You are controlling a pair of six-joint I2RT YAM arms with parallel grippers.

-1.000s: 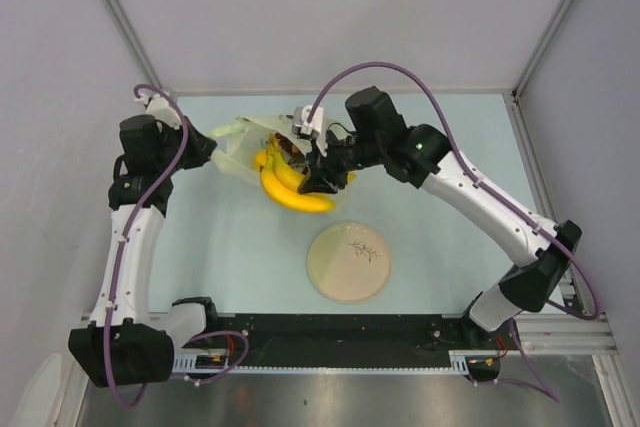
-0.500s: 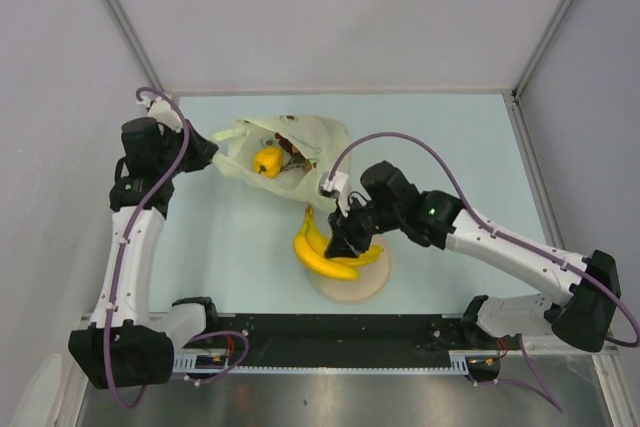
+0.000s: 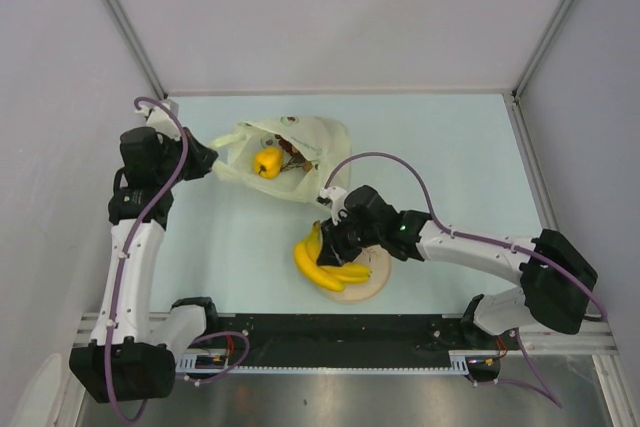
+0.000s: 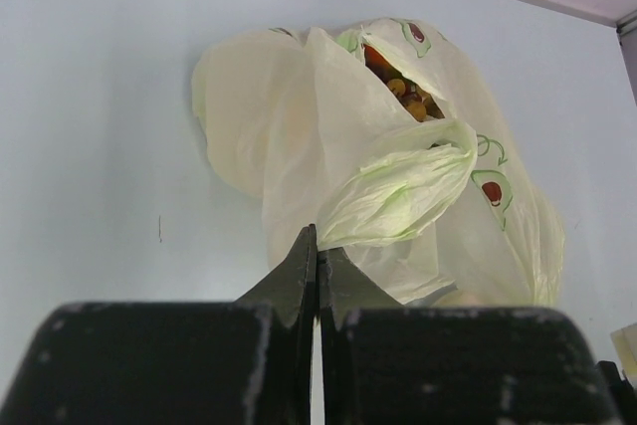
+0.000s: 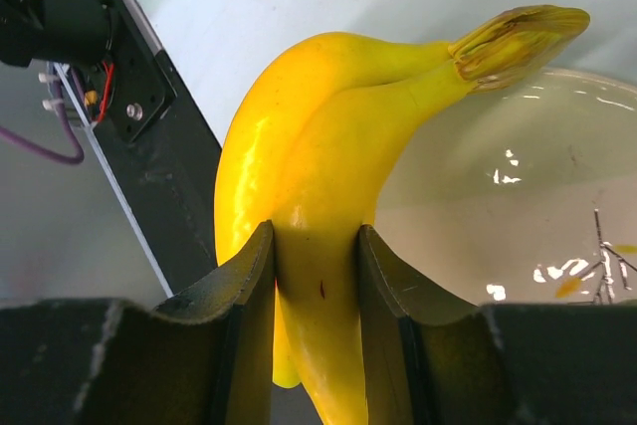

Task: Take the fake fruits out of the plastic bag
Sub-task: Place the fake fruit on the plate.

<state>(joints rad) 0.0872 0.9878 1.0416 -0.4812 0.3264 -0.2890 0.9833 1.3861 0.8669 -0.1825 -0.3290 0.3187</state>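
The robot's right gripper will set the yellow banana bunch down on the cream plate's near rim [image 3: 333, 275] [image 5: 400, 268], facing the black bar. The banana bunch now hangs over that plate.
The pale yellow-green plastic bag [image 3: 305, 147] lies at the back left of the table, mouth open. A yellow pepper-like fruit [image 3: 267, 161] and a dark grape bunch [image 3: 293, 154] show inside it. My left gripper [image 3: 212, 161] is shut on the bag's handle [image 4: 398, 181]; its tips [image 4: 318, 251] pinch the film. My right gripper [image 3: 337, 245] is shut on the yellow banana bunch [image 3: 322, 265], which hangs over the near left rim of the cream plate [image 3: 372, 285]. In the right wrist view, the fingers [image 5: 254, 276] clamp the banana [image 5: 328, 136] beside the plate [image 5: 518, 216].
The black rail [image 3: 330, 327] with the arm bases runs along the near edge, just below the plate. Grey walls enclose the table on the left, back and right.
My right gripper has carried the banana bunch out of the bag and toward the near edge, down over the plate. The left gripper has kept its hold on the bag.
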